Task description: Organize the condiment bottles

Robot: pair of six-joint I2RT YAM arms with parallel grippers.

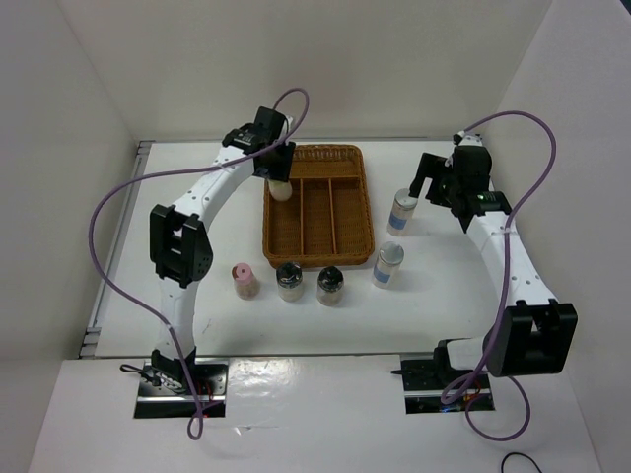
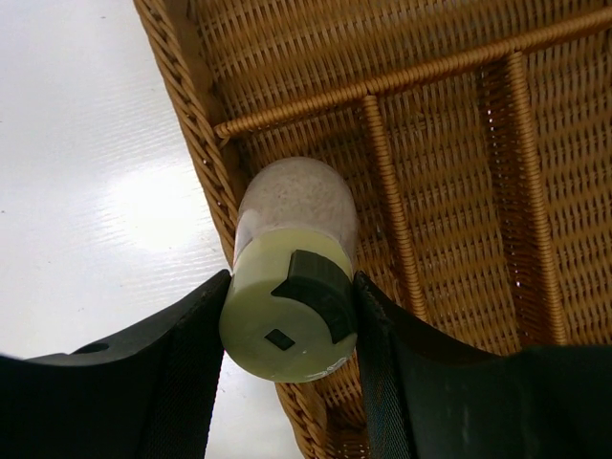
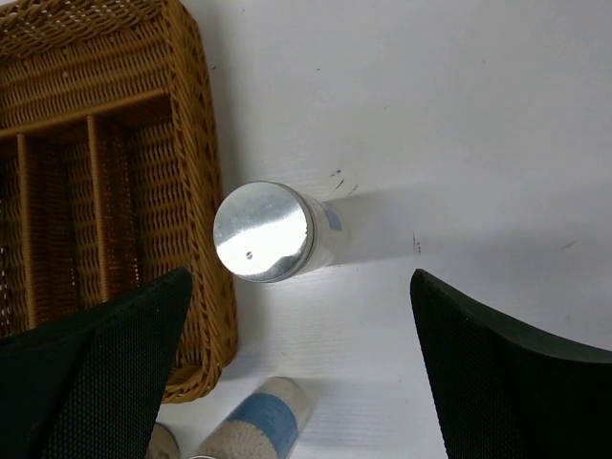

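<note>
The left gripper needs to put the yellow-capped jar down in the far end of the long compartment [image 1: 288, 201] [image 2: 323, 182] farthest from the grey-capped jars.
My left gripper [image 1: 277, 177] is shut on the yellow-capped jar [image 1: 281, 190] and holds it over the left rim of the wicker tray [image 1: 367, 197]. In the left wrist view the jar [image 2: 292, 287] sits cap-up between the fingers, above the tray's left wall [image 2: 206, 143]. The pink-capped jar [image 1: 244, 281] and two black-capped jars [image 1: 289, 281] [image 1: 329, 286] stand in front of the tray. Two grey-capped blue-label jars [image 1: 401, 210] [image 1: 388, 264] stand right of it. My right gripper [image 1: 432, 189] is open and empty above the farther grey-capped jar [image 3: 263, 231], which lies just beyond its fingertips.
The tray has three long compartments and a cross compartment at the far end, all empty [image 2: 449, 143]. Its right wall [image 3: 206, 143] stands close to the grey-capped jar. The nearer grey-capped jar [image 3: 253, 426] shows at the bottom of the right wrist view. White walls enclose the table.
</note>
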